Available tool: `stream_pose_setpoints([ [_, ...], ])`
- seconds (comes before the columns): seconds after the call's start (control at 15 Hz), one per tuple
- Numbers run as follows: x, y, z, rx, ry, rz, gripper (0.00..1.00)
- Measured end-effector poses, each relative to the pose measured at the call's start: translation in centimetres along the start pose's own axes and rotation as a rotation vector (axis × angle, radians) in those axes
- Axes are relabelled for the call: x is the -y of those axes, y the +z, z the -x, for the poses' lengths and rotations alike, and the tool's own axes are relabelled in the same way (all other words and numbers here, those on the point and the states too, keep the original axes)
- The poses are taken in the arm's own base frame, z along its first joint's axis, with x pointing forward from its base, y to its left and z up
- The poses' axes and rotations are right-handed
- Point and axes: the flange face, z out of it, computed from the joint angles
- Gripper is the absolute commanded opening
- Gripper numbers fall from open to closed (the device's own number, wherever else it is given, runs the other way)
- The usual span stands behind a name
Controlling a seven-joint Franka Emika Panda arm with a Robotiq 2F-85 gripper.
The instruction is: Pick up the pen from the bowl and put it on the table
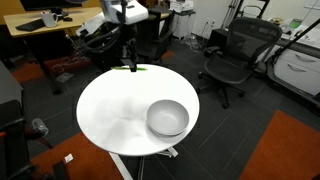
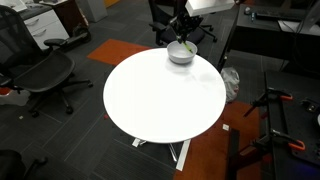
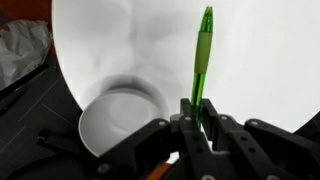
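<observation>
Next, I let go of the bright green pen, now held above the table, near the white table's far edge (image 1: 107, 81), diagonally across from the silvery bowl.
My gripper (image 3: 195, 110) is shut on the thin bright green pen (image 3: 203, 60), which sticks out forward from between the fingertips. The silvery bowl (image 3: 115, 125) lies below and to the left of the jaws, its white inside empty. Under both is the round white table (image 3: 260, 60). In an exterior view the gripper (image 1: 128, 58) hangs over the table's (image 1: 110, 110) far edge with the pen (image 1: 135, 67) at its tips, apart from the bowl (image 1: 168, 117). In an exterior view the gripper (image 2: 187, 35) and pen (image 2: 189, 46) show just above the bowl (image 2: 181, 53) on the table (image 2: 160, 95).
Black office chairs stand around the table (image 1: 235, 55) (image 2: 45, 70). A wooden desk (image 1: 40, 30) with equipment is behind the arm. Orange carpet patches (image 1: 290, 150) lie on the dark floor. A plastic bag (image 2: 230, 80) sits by the table edge.
</observation>
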Motion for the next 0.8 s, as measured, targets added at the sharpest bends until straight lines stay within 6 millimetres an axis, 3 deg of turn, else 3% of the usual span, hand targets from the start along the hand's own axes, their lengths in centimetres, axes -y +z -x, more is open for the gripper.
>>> stream_pose_setpoints([
  [0.33,4.4,1.3,8.8,0.073,-0.066,0.006,0.04],
  [0.8,8.7,4.1,14.9,0.113,-0.181,0.004,0.04],
])
